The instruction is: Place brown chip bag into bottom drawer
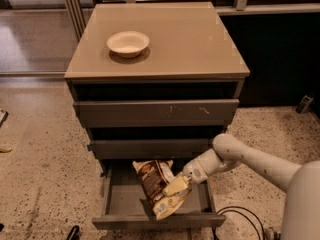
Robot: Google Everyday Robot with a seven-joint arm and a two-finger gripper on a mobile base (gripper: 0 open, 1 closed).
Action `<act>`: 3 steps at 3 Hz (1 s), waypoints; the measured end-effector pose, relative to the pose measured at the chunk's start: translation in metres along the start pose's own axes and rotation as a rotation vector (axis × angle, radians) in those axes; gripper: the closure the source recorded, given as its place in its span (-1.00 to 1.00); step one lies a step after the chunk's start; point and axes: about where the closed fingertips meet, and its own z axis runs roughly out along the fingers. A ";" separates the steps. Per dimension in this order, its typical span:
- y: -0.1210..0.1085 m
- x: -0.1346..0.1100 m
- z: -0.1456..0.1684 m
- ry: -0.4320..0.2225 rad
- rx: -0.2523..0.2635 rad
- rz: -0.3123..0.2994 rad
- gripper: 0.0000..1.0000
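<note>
Next, I let go of the brown chip bag, now tilted near the drawer's front, with my gripper near the middle of the open bottom drawer's inside (pixel 149 196).
The brown chip bag (pixel 158 185), dark brown foil with a pale-yellow panel, hangs tilted in my gripper (pixel 176 185), which is shut on its right side. The bag is above the open bottom drawer (pixel 120 200), its lower end near the drawer's front. My white arm (pixel 250 161) comes in from the right, over the drawer's right edge.
A white bowl (pixel 128 43) sits on the cabinet top (pixel 190 44). The scratched top drawer (pixel 155 113) and the middle drawer (pixel 150 148) are pushed in. A black cable (pixel 240 219) lies on the speckled floor to the right of the drawer.
</note>
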 end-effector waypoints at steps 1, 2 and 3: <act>-0.060 0.019 0.046 0.026 0.043 0.127 1.00; -0.114 0.026 0.071 0.021 0.138 0.254 1.00; -0.154 0.031 0.080 -0.049 0.242 0.363 1.00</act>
